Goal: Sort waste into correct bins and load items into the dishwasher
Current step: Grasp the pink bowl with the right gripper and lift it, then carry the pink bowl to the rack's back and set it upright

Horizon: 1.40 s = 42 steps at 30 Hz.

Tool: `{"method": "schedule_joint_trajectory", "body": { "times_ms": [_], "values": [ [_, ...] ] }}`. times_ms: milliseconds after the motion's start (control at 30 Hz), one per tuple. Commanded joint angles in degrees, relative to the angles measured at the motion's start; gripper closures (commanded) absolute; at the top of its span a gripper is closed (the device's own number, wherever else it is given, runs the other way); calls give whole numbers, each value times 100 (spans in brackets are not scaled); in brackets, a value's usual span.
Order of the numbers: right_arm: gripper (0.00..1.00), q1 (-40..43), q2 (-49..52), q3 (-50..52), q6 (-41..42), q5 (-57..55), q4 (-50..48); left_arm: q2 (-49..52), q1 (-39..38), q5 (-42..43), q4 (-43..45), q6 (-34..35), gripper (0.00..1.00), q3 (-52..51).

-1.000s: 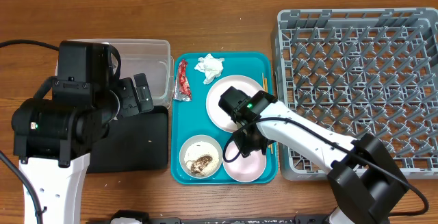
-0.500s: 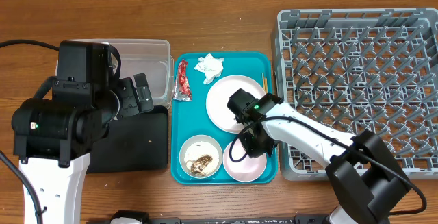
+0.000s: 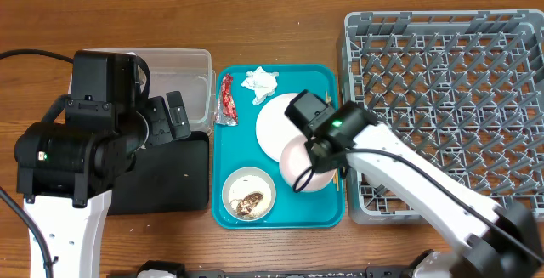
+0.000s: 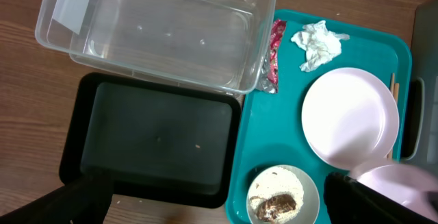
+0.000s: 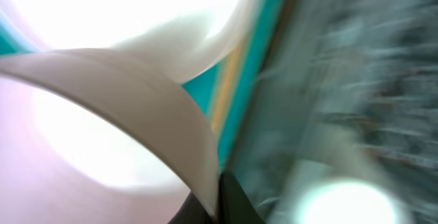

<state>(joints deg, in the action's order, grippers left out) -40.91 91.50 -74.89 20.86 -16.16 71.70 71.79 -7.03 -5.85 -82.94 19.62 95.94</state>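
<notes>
I should release the pink bowl from my right gripper between the wires (image 3: 461, 91) just beyond the middle of the grey dish rack. The bowl now hangs tilted over the teal tray.
My right gripper (image 3: 320, 154) is shut on the rim of the small pink bowl (image 3: 303, 167), which hangs tilted over the teal tray (image 3: 280, 220), overlapping the pale plate (image 3: 274, 123). In the blurred right wrist view the bowl's rim (image 5: 144, 94) runs down into the closed gripper (image 5: 217, 198). A white bowl (image 3: 248, 195) with brownish food scraps, a red wrapper (image 3: 227, 99), a white tissue (image 3: 260, 82) and chopsticks (image 3: 330, 104) lie on the tray. My left gripper (image 4: 219, 202) hovers open over the black tray (image 4: 157, 138), beside the clear tub (image 4: 157, 29).
The grey dish rack (image 3: 450, 99) fills the right side, its edge close against the teal tray. The clear tub (image 3: 194, 78) and black tray (image 3: 174, 180) sit left of the teal tray. My left arm's bulk (image 3: 76, 142) covers part of both bins.
My right gripper closed on the pink bowl's rim and lifted it up and toward the rack. The bowl left its corner of the teal tray. The left arm stayed still.
</notes>
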Motion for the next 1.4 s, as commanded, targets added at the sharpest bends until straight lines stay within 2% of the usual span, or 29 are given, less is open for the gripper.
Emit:
{"method": "schedule_joint_trajectory", "body": {
  "times_ms": [0, 233, 367, 567, 733, 833, 1133, 1367],
  "values": [
    [96, 17, -603, -275, 1379, -2223, 107, 20, 15, -70, 2, 98, 0, 59],
    [96, 61, -977, -264, 2732, -5038, 85, 20, 15, -70, 2, 98, 0, 59],
    [96, 586, -916, -232, 3062, -5882, 7, 20, 15, -70, 2, 98, 0, 59],
    [96, 2306, -811, -232, 3051, -5549, -326, 20, 15, -70, 2, 98, 0, 59],
    [96, 3777, -638, -232, 2942, -4494, -750, 20, 15, -72, 2, 98, 0, 59],
    [96, 4498, -319, -232, 2514, -3838, -1060, 20, 15, -70, 2, 98, 0, 59],
    [96, 5278, 514, -232, 2341, -3626, -1486, 20, 15, -70, 2, 98, 0, 59],
    [96, 5169, 1075, -232, 1416, -3668, -2041, 20, 15, -70, 2, 96, 0, 59]
  ]
}}
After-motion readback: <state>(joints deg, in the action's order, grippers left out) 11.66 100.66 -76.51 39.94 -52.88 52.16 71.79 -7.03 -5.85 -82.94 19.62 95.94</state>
